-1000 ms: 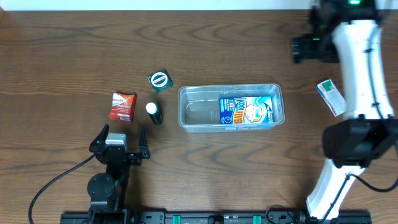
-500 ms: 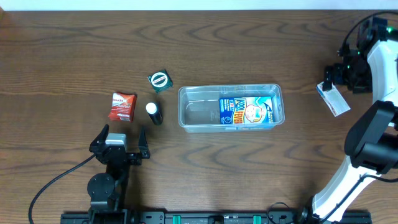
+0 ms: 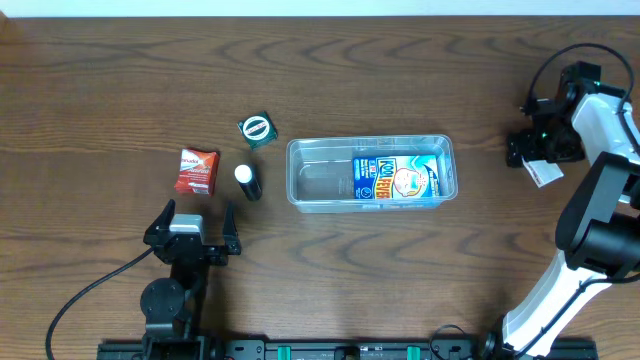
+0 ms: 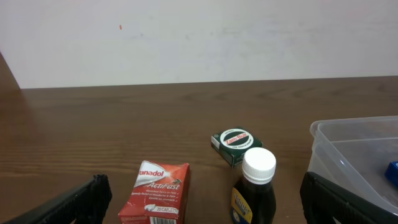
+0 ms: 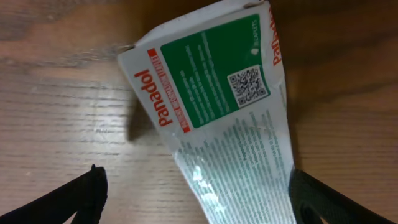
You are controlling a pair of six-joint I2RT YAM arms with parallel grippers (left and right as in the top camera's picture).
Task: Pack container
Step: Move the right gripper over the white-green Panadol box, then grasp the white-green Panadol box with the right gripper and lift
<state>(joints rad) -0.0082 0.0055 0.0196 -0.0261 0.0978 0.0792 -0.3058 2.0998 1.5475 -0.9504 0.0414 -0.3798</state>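
Note:
The slanted Panadol box's long edge nears a finger; I need to straighten it with my right gripper, then grip both long sides [image 5: 181, 163] before lifting.
The container [image 3: 293, 176], a clear shallow tub, sits mid-table with a blue packet [image 3: 400, 180] lying in its right half. My right gripper [image 3: 537, 148] is down over a white and green Panadol box [image 3: 546, 175] at the right side of the table. In the right wrist view that box [image 5: 217, 106] lies flat between my open right gripper [image 5: 199, 205]. One finger is close to the box's right edge, the other stands well apart. My left gripper [image 3: 190, 222] rests open near the front, holding nothing.
Left of the container stand a red Panadol box [image 3: 197, 171], a dark bottle with a white cap [image 3: 247, 181] and a small green box [image 3: 257, 129]. The left wrist view shows the red box [image 4: 158, 193], bottle [image 4: 255, 186], green box [image 4: 236, 144] and container corner [image 4: 348, 149].
My right arm swung from the back right corner down to the white and green box and now straddles it. The left arm and the other items have not moved.

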